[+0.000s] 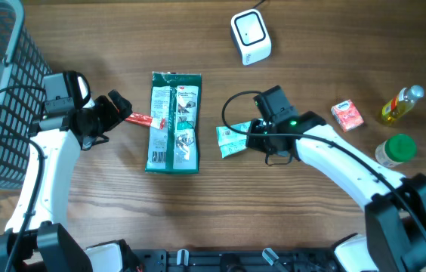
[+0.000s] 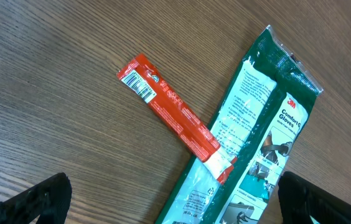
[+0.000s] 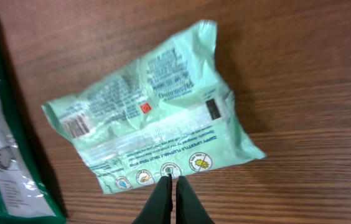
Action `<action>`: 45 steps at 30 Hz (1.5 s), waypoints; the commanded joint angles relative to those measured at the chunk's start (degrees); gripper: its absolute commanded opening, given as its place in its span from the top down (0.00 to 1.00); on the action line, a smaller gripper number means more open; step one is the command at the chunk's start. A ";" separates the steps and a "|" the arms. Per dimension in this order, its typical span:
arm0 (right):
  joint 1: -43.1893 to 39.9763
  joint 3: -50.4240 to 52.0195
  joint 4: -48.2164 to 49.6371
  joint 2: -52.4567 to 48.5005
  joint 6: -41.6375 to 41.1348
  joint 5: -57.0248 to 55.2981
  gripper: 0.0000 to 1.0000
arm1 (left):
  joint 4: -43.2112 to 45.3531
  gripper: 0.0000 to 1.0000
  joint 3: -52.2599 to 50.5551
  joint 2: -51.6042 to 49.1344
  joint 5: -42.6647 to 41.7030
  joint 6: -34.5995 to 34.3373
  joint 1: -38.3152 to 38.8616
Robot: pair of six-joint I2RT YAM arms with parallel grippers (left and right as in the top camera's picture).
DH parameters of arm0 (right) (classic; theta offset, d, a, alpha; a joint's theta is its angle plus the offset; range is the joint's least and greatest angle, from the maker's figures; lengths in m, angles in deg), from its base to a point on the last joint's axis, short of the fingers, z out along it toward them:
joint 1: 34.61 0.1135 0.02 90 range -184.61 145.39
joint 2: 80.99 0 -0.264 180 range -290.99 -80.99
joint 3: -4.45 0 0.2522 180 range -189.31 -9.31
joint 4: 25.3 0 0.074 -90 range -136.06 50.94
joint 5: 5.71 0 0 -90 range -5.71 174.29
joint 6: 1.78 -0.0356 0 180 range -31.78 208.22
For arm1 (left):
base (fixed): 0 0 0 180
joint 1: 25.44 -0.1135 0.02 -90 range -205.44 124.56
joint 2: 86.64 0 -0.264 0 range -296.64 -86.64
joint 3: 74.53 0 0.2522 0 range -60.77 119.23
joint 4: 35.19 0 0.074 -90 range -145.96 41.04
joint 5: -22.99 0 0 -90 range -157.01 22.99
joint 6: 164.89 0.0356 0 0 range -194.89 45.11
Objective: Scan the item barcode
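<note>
My right gripper's fingers are closed at the near edge of the mint-green packet. Next, I open them and pinch the packet's end (image 3: 230, 121) away from the barcode before I scan it.
A white scanner (image 1: 251, 36) stands at the back of the table. A mint-green packet (image 1: 232, 140) (image 3: 157, 118) lies flat with a barcode near its left end. My right gripper (image 1: 252, 136) (image 3: 170, 179) is shut, its tips meeting right at the packet's near edge; I cannot tell if they pinch the film. A green glove pack (image 1: 174, 121) (image 2: 256, 143) lies mid-table with a red stick packet (image 1: 140, 119) (image 2: 166, 106) reaching onto its edge, its barcode end showing. My left gripper (image 1: 118, 109) (image 2: 175, 205) hangs wide open over both, holding nothing.
A grey mesh basket (image 1: 1, 91) fills the left edge. At the right stand a small orange box (image 1: 346, 115), a yellow bottle (image 1: 402, 104) and a green-capped jar (image 1: 396, 149).
</note>
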 commanded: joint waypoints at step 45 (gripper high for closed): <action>-11.65 -4.31 3.67 -13.31 18.51 20.76 0.72 | 0.17 0.00 0.57 0.37 -0.26 -0.31 -0.04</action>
